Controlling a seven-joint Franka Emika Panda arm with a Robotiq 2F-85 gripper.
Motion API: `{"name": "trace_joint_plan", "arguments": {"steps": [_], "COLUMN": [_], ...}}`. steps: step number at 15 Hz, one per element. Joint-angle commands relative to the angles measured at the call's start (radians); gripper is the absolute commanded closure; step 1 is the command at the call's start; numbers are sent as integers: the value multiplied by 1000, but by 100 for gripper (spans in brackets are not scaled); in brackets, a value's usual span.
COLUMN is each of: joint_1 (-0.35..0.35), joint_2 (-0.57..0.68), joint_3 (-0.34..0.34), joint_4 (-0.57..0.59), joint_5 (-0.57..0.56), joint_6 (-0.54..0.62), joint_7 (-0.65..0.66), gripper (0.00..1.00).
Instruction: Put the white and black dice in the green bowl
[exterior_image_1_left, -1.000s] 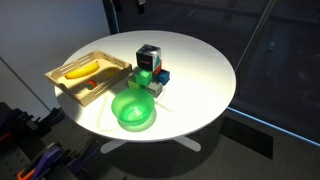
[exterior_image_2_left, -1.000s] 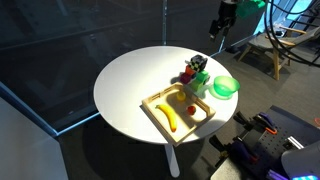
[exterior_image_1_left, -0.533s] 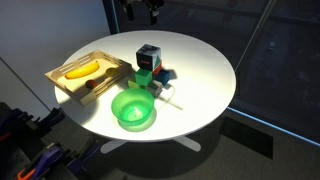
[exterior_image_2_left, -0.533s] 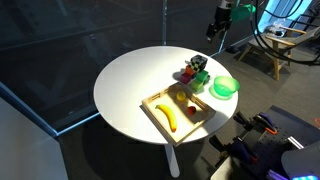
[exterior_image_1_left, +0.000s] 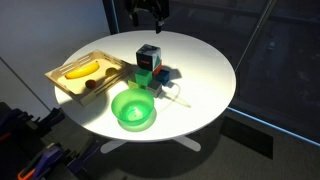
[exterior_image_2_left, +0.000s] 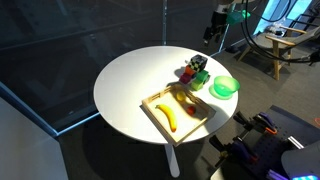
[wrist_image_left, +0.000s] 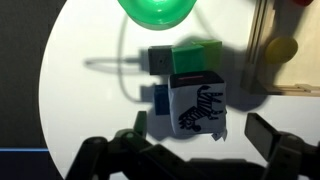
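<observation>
I need to close my gripper on the zebra-marked top (exterior_image_1_left: 149, 49) (wrist_image_left: 200, 113) of the white and black dice, squeezing it from two opposite sides.
The white and black dice (exterior_image_1_left: 149, 57) stands on top of small coloured blocks near the middle of the round white table, and also shows in the other exterior view (exterior_image_2_left: 198, 63). In the wrist view its top face (wrist_image_left: 197, 108) bears a black zebra-like marking. The green bowl (exterior_image_1_left: 133, 109) sits empty near the table's edge, beside the blocks (exterior_image_2_left: 225, 86) (wrist_image_left: 155, 10). My gripper (exterior_image_1_left: 148, 12) (exterior_image_2_left: 215, 28) hangs open and empty, well above the dice. In the wrist view its two fingers (wrist_image_left: 198, 132) frame the dice from above.
A wooden tray (exterior_image_1_left: 70, 88) (exterior_image_2_left: 155, 118) (wrist_image_left: 262, 60) with a banana and other fruit lies beside the blocks. A green block (wrist_image_left: 197, 54), a grey block (wrist_image_left: 160, 60) and a blue block (wrist_image_left: 157, 98) sit by the dice. A thin shadow lies nearby.
My gripper has come down into an exterior view from above the frame, closer over the dice. Nothing on the table has moved.
</observation>
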Motion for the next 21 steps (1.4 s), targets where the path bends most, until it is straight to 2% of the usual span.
{"name": "trace_joint_plan", "arguments": {"steps": [1, 9, 16, 21], "joint_1": [-11, -13, -14, -22], "joint_2": [4, 17, 85, 124], "joint_3": [12, 20, 53, 69], "joint_4": [6, 6, 15, 19], "joint_5": [-3, 8, 7, 13], "joint_6": [-3, 10, 67, 149], "joint_7": [2, -19, -44, -73], "gripper": [0, 0, 0, 0]}}
